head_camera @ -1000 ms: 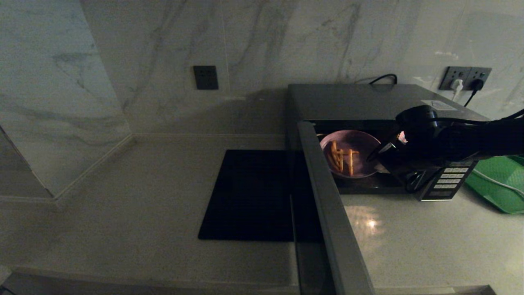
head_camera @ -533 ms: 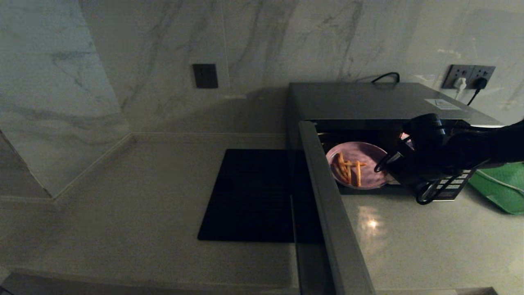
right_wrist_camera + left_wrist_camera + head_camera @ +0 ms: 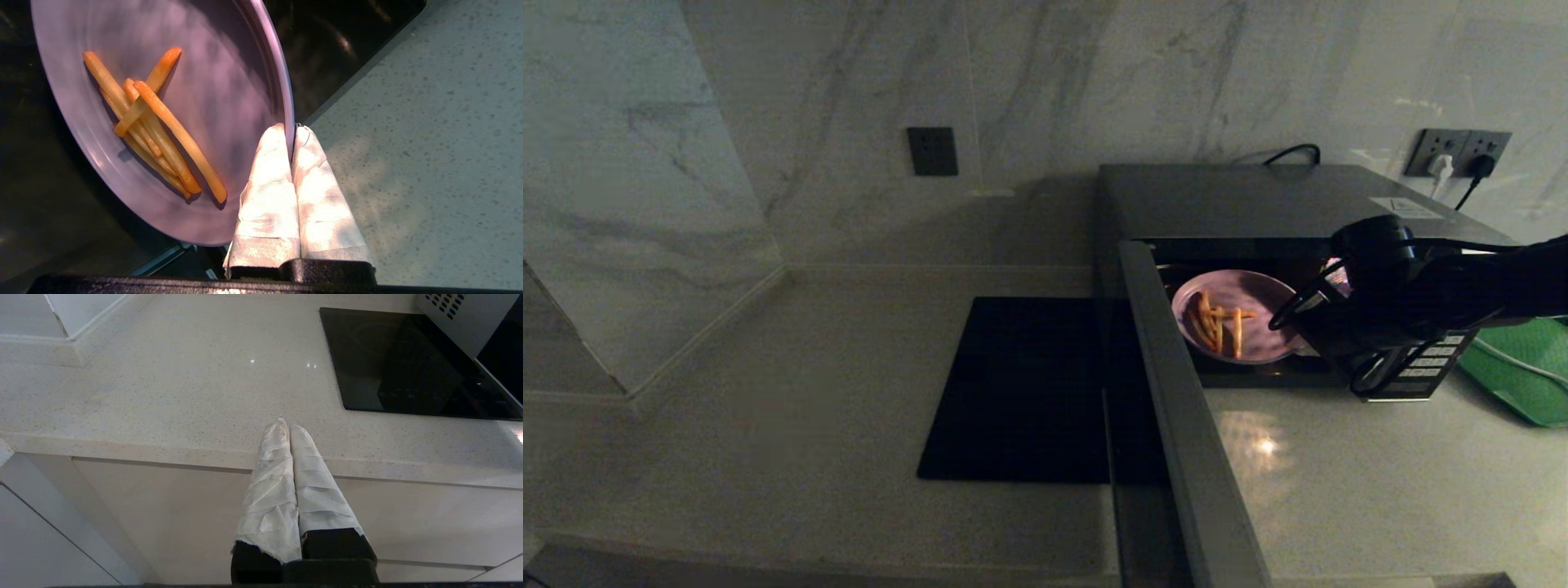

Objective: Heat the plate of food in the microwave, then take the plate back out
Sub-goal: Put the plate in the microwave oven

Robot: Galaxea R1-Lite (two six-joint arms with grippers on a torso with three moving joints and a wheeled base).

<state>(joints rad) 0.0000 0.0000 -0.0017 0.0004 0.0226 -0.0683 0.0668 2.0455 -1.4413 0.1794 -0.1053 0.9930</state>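
Observation:
I will use my right gripper to set the plate of food down on the microwave's bottom, close to the open door [image 3: 1228,323]. The plate is at the cavity's mouth now.
The microwave [image 3: 1258,200] stands at the back right of the counter with its door [image 3: 1176,408] swung wide open toward me. The plate of food [image 3: 1237,317], pale lilac with a few orange fries [image 3: 155,122], sits at the mouth of the cavity. My right gripper [image 3: 291,130] is shut on the plate's right rim [image 3: 282,94], one taped finger inside it and one outside. In the head view the dark right arm [image 3: 1413,290] reaches in from the right and covers those fingers. My left gripper [image 3: 288,424] is shut and empty, low over the counter's front edge.
A flat black cooktop [image 3: 1021,388] lies left of the open door. A green tray [image 3: 1515,367] rests at the far right, beside the microwave's button panel [image 3: 1421,367]. Wall sockets [image 3: 1458,151] with plugged cables sit behind. The door juts far out over the counter.
The right gripper and the plate have shifted a little to the right and toward the cavity's front. The left gripper is not shown earlier.

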